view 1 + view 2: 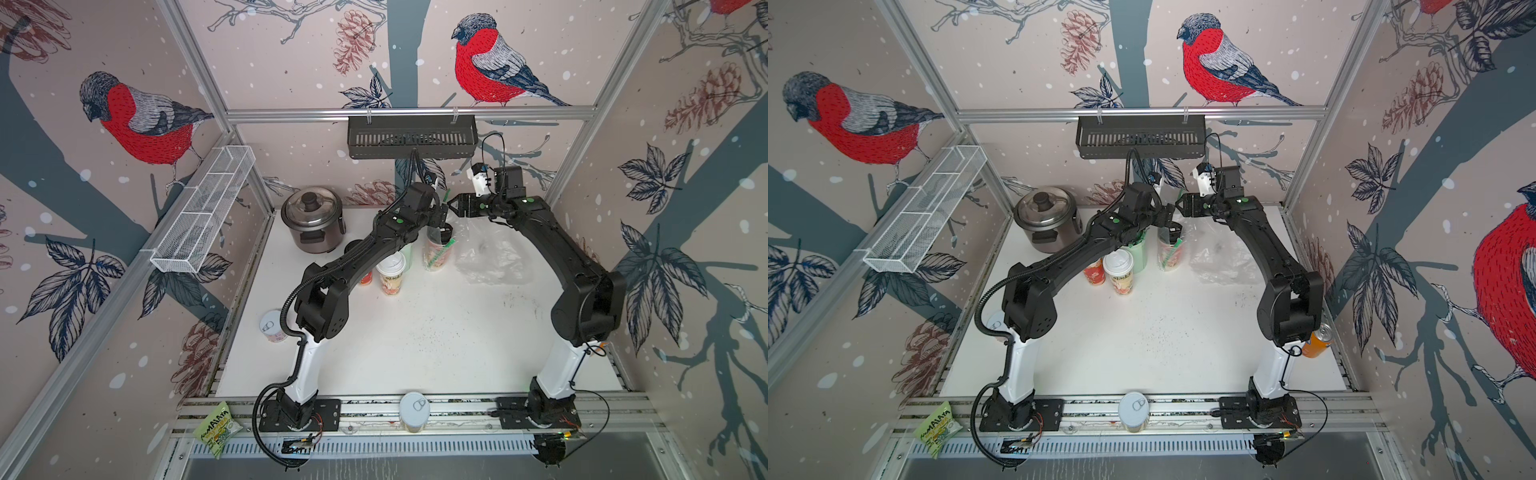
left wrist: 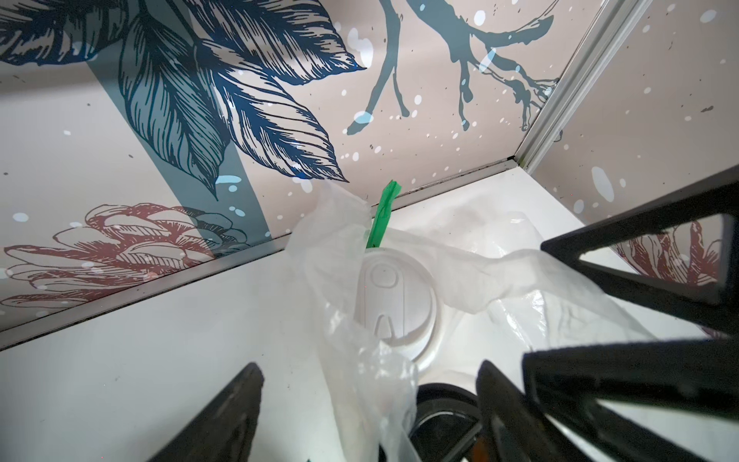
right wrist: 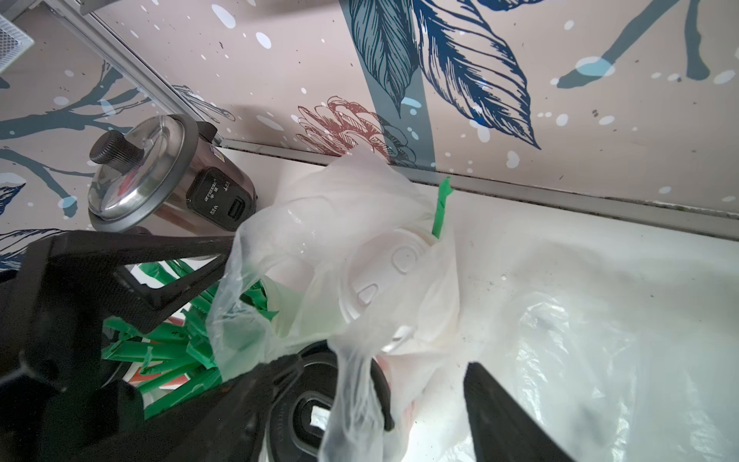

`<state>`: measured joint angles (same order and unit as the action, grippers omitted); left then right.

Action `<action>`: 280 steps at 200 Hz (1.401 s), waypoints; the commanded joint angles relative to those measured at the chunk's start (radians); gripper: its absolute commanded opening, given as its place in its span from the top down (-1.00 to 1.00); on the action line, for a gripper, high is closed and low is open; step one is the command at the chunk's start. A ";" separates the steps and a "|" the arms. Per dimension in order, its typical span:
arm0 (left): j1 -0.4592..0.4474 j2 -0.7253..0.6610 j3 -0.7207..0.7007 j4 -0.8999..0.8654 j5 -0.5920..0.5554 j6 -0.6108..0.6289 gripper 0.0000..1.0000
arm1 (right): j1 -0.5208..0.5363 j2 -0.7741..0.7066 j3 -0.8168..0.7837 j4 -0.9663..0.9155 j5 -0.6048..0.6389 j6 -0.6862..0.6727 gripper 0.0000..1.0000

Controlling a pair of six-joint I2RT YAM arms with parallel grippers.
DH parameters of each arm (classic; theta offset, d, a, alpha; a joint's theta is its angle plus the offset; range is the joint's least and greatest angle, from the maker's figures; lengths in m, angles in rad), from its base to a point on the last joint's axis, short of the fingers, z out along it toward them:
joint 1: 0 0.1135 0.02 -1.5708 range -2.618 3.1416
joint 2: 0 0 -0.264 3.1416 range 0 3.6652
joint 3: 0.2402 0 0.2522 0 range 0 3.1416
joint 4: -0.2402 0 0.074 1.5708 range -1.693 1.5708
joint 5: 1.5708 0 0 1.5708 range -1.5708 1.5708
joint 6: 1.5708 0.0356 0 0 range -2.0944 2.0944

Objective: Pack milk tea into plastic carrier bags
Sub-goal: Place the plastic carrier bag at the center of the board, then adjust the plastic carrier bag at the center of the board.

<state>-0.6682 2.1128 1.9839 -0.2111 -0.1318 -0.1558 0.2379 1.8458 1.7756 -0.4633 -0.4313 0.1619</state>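
The second bag lies flat beside the packed carrier bag, and my right gripper will next go to its near edge (image 1: pixel 488 281) and close there.
A clear plastic carrier bag (image 1: pixel 437 254) stands at the back of the table with two milk tea cups inside, one white-lidded (image 2: pixel 394 304) and one black-lidded (image 3: pixel 316 412), plus a green straw (image 2: pixel 383 218). My left gripper (image 2: pixel 364 420) and right gripper (image 3: pixel 372 412) hover just above it, tips nearly meeting in both top views. Both are open, and a loose bag handle (image 3: pixel 352 384) hangs free between the jaws. Another white-lidded cup (image 1: pixel 390 274) and a red cup (image 1: pixel 365 278) stand beside the left arm. A second bag (image 1: pixel 492 257) lies flat to the right.
A rice cooker (image 1: pixel 311 220) stands at the back left, with a pale green cup of green straws (image 3: pixel 168 352) close by the bagged cups. Pull-tab cans sit at the left edge (image 1: pixel 272 326) and on the front rail (image 1: pixel 414 411). An orange can (image 1: pixel 1316 340) is by the right arm.
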 commanded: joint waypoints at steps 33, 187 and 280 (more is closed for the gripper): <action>0.001 -0.074 -0.001 -0.019 -0.001 0.031 -0.69 | -0.003 -0.127 -0.059 -0.041 0.044 -0.005 -0.63; -0.021 -0.847 -0.770 0.302 0.186 -0.139 -0.52 | -0.159 -0.474 -0.625 -0.237 0.309 0.019 -0.50; -0.076 -1.110 -0.976 0.310 0.117 -0.183 -0.51 | -0.138 -0.075 -0.501 -0.188 0.354 -0.002 -0.56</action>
<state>-0.7395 1.0294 1.0222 0.0662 0.0135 -0.3252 0.0910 1.7199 1.2556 -0.6701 -0.0986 0.1837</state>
